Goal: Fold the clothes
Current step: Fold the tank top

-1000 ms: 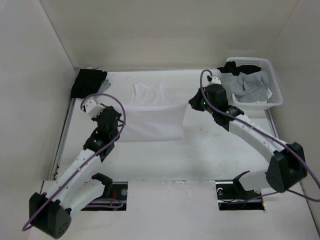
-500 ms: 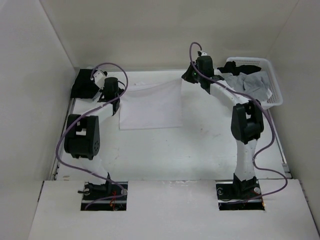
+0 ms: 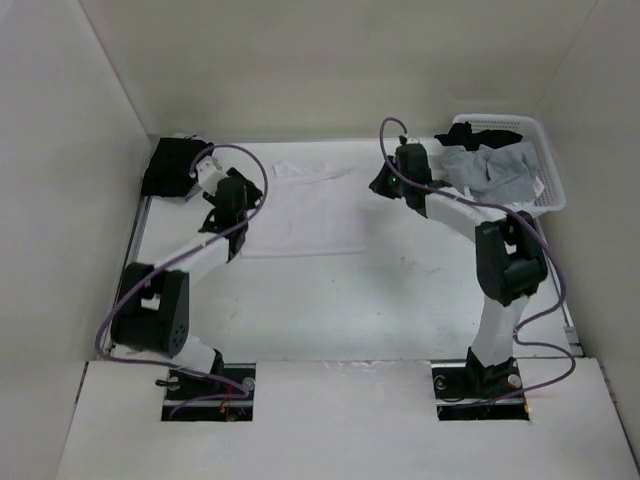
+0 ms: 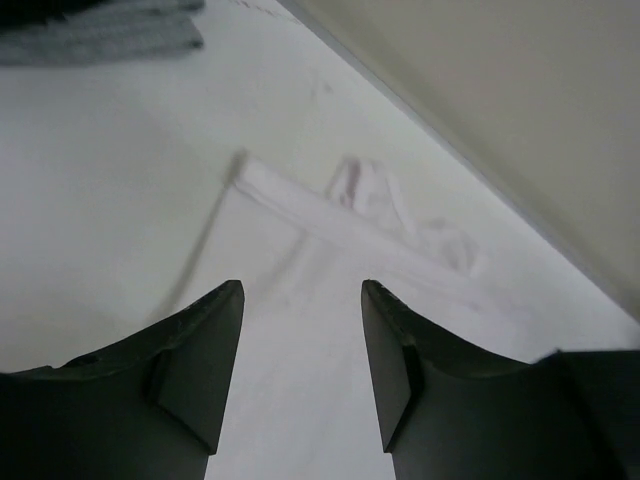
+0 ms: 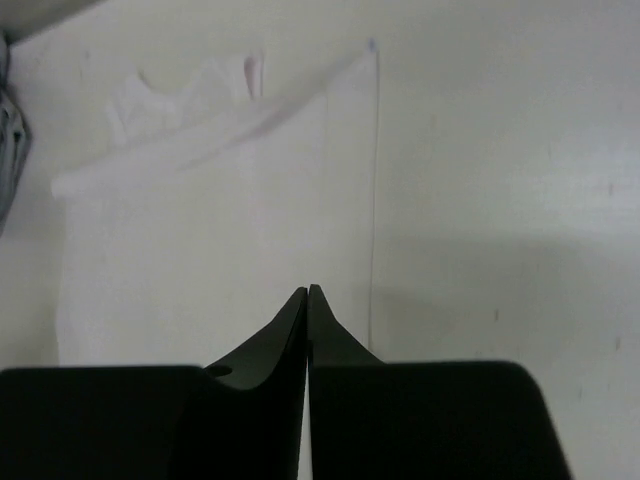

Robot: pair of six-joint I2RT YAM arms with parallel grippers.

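The robot's left gripper should close on the near corner of the white tank top [image 3: 244, 255], on the side facing the pile of black cloth.
The clothes, a plain white tank top [image 3: 300, 215], lie flat on the table toward the back, with a crumpled edge along the far side [image 4: 330, 215] [image 5: 220, 200]. My left gripper [image 3: 238, 212] [image 4: 302, 287] hangs over the tank top's left edge. It is open, and only white fabric shows between its dark fingers [image 4: 200, 350]. My right gripper [image 3: 383, 183] [image 5: 308, 290] hovers at the tank top's back right corner. Its two fingertips are pressed together and I see no cloth pinched between them.
A white basket [image 3: 548, 190] at the back right holds grey and black garments [image 3: 490, 165]. A black cloth pile [image 3: 175, 165] sits in the back left corner, and grey fabric [image 4: 100, 35] shows there in the left wrist view. Walls enclose the table on three sides.
The tank top's front edge was carried to the back and laid down, and the tank top now lies flat. My left gripper has opened and let go. Both wrists have drawn back a little.
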